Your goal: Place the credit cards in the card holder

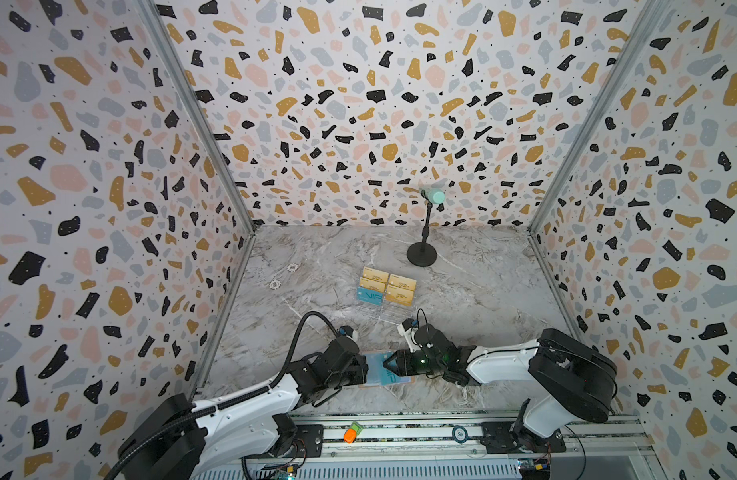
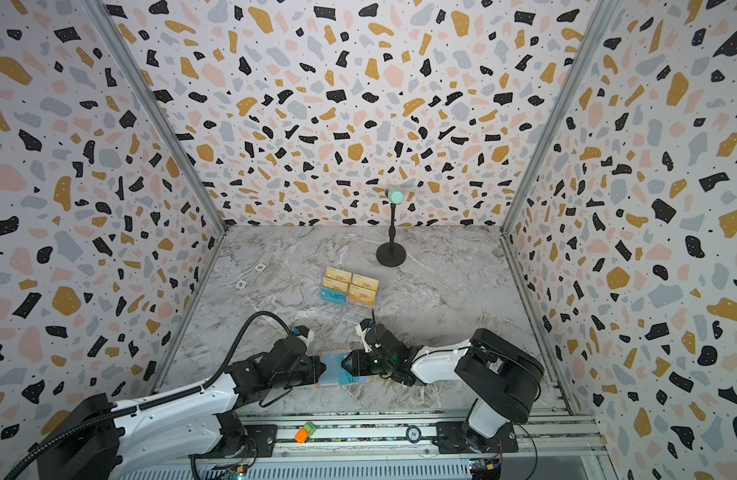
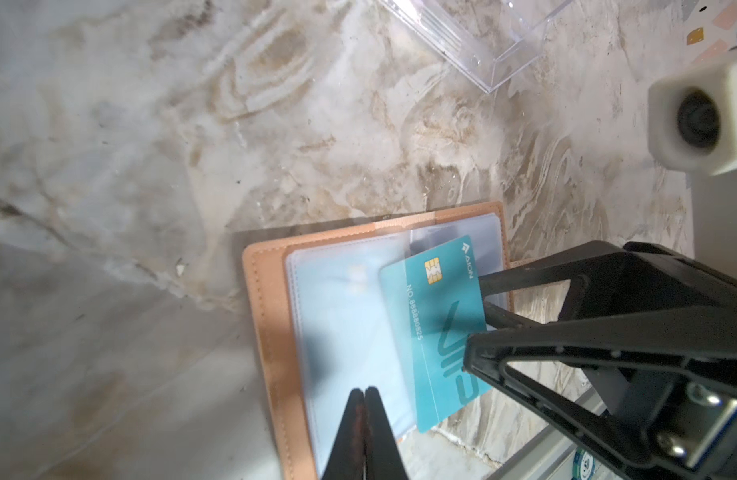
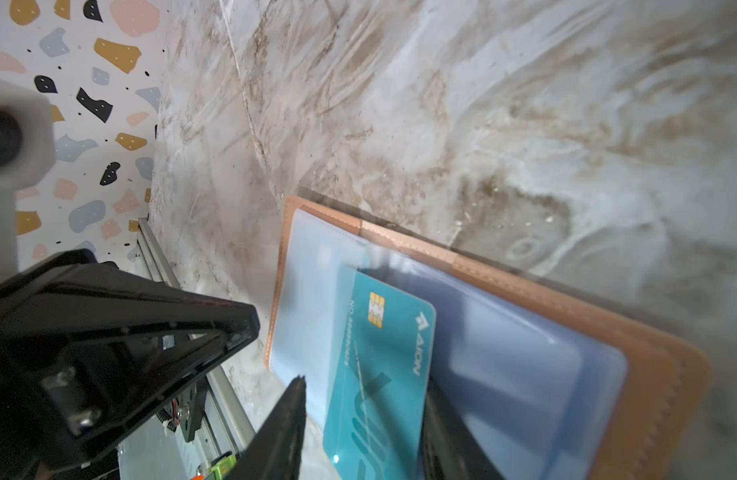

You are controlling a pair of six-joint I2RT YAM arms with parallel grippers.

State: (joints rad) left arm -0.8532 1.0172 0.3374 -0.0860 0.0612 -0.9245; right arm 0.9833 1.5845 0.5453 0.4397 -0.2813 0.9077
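Note:
Next, my right gripper takes the free edge [image 4: 426, 364] of the teal VIP credit card, squares the card and pushes it deeper, because it sits slanted and shallow in the clear sleeve.
The salmon-pink card holder [image 1: 371, 385] [image 2: 324, 384] [image 3: 271, 316] [image 4: 665, 374] lies open near the table's front, between both grippers. A teal VIP credit card [image 1: 393, 377] [image 3: 437, 332] [image 4: 383, 374] sits partly inside one of its clear sleeves. My right gripper [image 1: 386, 363] [image 4: 364, 380] is open, one finger on each side of that card, with a gap showing beside it. The left gripper [image 1: 366, 366] [image 3: 364, 392] is shut, with its tips on the clear sleeve page. Further back, gold credit cards [image 1: 400, 287] and a teal one [image 1: 368, 296] stand in a clear rack.
The clear acrylic rack [image 3: 483, 41] stands just beyond the holder. A black stand with a mint-green head [image 1: 422, 253] is at the back. An orange and green piece [image 1: 352, 432] and a round token [image 1: 460, 434] lie on the front rail. Patterned walls close in three sides.

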